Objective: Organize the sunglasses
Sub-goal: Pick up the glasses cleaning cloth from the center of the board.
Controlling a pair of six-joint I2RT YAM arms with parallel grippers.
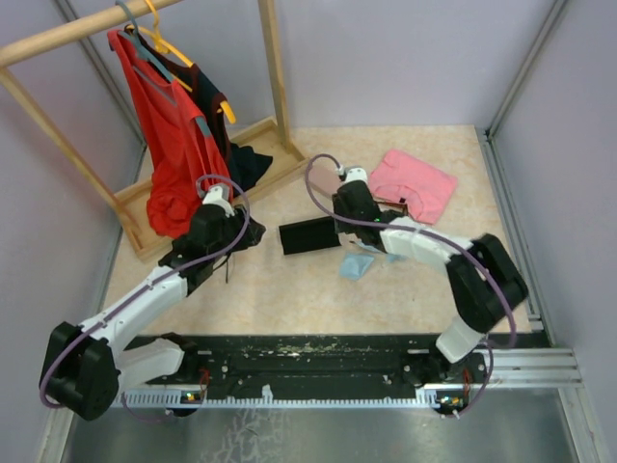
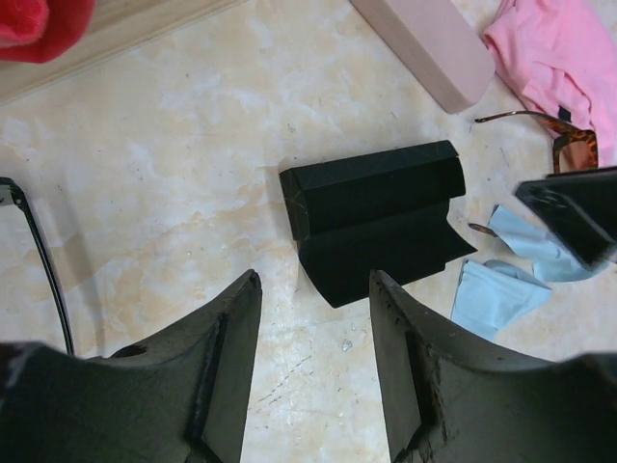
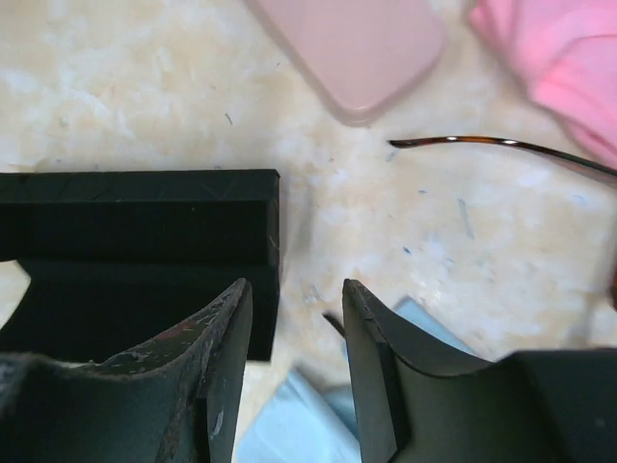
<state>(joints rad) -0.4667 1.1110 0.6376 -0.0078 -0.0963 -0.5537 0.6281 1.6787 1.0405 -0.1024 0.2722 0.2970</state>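
My right gripper needs to close on the light blue cloth's end [image 1: 392, 257] next to the reddish-brown sunglasses, on the cloth that lies farther away from the black case.
The reddish-brown sunglasses [image 2: 567, 145] lie unfolded on the table beside the pink cloth. One thin temple [image 3: 482, 143] shows in the right wrist view. My right gripper [image 3: 294, 299] is open and empty, low over the table between the open black case [image 3: 135, 241] and the light blue cloth [image 3: 299, 424]. It also shows from above [image 1: 349, 230]. My left gripper [image 2: 313, 285] is open and empty, a short way left of the black case [image 2: 371, 217]. A thin black bar [image 2: 43, 270] at its left may belong to the black pair, which I cannot make out.
A pink oblong case [image 2: 429, 48] lies beyond the black case. A pink cloth [image 1: 413, 183] is at the back right. Light blue cloths [image 1: 359, 262] lie right of the black case. A wooden clothes rack [image 1: 275, 68] with a red garment [image 1: 174, 145] stands at the back left.
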